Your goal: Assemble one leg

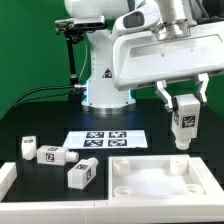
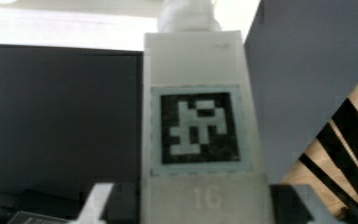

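Next, the gripper releases the white leg upright at the white panel's front corner (image 1: 195,189) farthest from the lying legs.
My gripper (image 1: 183,108) is shut on a white leg (image 1: 184,122) with a black-and-white tag. It holds the leg upright in the air above the back right corner of the big white square panel (image 1: 150,180). In the wrist view the held leg (image 2: 197,120) fills the middle, with a dark finger (image 2: 158,205) pressed on each side of it. Three more legs lie on the black table at the exterior view's left: one (image 1: 27,149), a second (image 1: 53,154) and a third (image 1: 82,173).
The marker board (image 1: 104,138) lies flat on the table in front of the robot base (image 1: 105,85). A white raised border (image 1: 8,182) runs along the exterior view's left front. A green curtain hangs behind.
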Controlling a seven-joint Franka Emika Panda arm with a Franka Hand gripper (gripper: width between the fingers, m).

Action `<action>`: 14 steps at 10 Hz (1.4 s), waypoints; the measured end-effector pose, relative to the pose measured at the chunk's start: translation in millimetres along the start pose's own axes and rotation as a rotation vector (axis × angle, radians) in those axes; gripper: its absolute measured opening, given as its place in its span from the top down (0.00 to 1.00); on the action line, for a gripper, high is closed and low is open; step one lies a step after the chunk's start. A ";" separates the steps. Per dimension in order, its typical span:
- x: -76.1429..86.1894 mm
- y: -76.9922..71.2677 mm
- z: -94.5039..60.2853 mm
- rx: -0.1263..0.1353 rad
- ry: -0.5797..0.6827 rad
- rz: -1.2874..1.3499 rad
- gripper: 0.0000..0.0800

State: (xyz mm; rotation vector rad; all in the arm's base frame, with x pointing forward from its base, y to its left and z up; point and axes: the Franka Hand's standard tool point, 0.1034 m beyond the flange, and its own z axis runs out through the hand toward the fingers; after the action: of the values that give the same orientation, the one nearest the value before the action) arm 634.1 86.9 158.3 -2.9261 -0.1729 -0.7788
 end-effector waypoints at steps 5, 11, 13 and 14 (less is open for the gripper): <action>-15.1 2.1 38.1 -0.027 0.108 0.032 0.64; -22.8 -13.2 53.6 -0.021 0.117 0.034 0.64; -22.4 -19.6 55.1 -0.018 0.125 0.029 0.64; -21.2 -19.0 56.1 -0.020 0.131 0.030 0.64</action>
State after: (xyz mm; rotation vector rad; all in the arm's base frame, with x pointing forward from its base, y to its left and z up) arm 640.6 111.5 100.8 -2.8765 -0.1101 -0.9686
